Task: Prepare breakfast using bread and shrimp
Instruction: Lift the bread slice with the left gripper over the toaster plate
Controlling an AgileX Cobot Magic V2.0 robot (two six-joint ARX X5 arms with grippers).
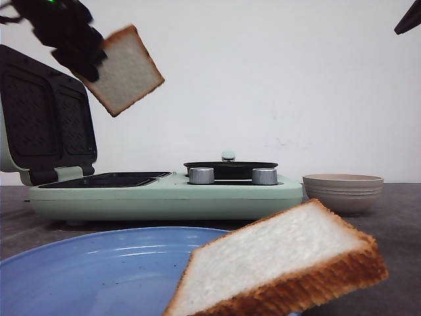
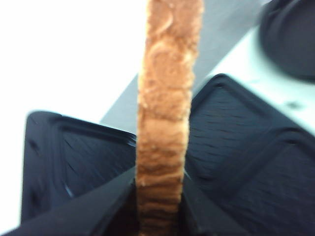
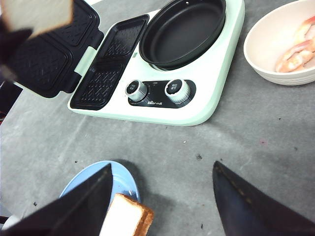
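Note:
My left gripper is going to set the slice of bread down on the far black grill plate (image 1: 133, 174) (image 2: 227, 127), next to the raised lid.
My left gripper (image 1: 91, 60) is shut on one corner of a slice of bread (image 1: 126, 69), which hangs tilted in the air above the open sandwich maker. In the left wrist view the crust edge (image 2: 167, 98) stands between the fingers of that gripper (image 2: 160, 196), over the black grill plates (image 2: 236, 132). The second slice of bread (image 1: 283, 263) leans on the edge of a blue plate (image 1: 99, 263) at the front. My right gripper (image 3: 162, 165) hovers open and empty above that slice (image 3: 125, 219) and the plate (image 3: 123, 178). Shrimp (image 3: 298, 51) lie in a beige bowl (image 3: 266, 54).
A mint-green breakfast maker (image 1: 164, 194) stands mid-table, its black lid (image 1: 46, 118) raised at the left. A black frying pan (image 3: 182, 29) sits on its right half, behind two silver knobs (image 3: 155, 88). The bowl (image 1: 342, 191) stands to its right on the grey table.

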